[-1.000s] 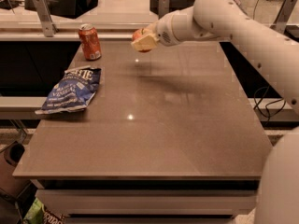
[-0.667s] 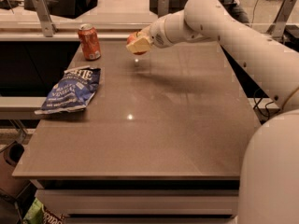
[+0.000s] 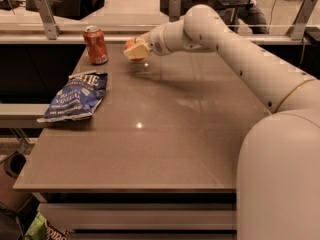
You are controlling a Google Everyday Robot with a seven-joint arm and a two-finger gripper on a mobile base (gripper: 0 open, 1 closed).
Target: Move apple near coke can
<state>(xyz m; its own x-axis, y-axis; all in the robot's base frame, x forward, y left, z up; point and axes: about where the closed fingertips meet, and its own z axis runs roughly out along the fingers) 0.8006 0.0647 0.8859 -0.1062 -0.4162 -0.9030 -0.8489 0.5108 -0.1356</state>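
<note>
Next, my gripper sets the orange free on the brown table [image 3: 118,57] next to the coke can, beyond the blue chip bag.
The coke can [image 3: 95,45], slim and red with a silver top, stands upright near the table's far left corner. My gripper [image 3: 135,49] is shut on the orange and holds it a little above the table, just right of the can with a small gap between them. The cream fingers [image 3: 137,52] cover much of the orange; only part of it shows. The white arm reaches in from the right.
A blue chip bag [image 3: 74,96] lies flat near the table's left edge, in front of the can. The brown table [image 3: 165,134] extends toward me. A counter with metal posts [image 3: 46,15] runs behind the table's far edge.
My gripper has carried the orange leftward toward the coke can, and a little lower. The can and chip bag have not moved.
</note>
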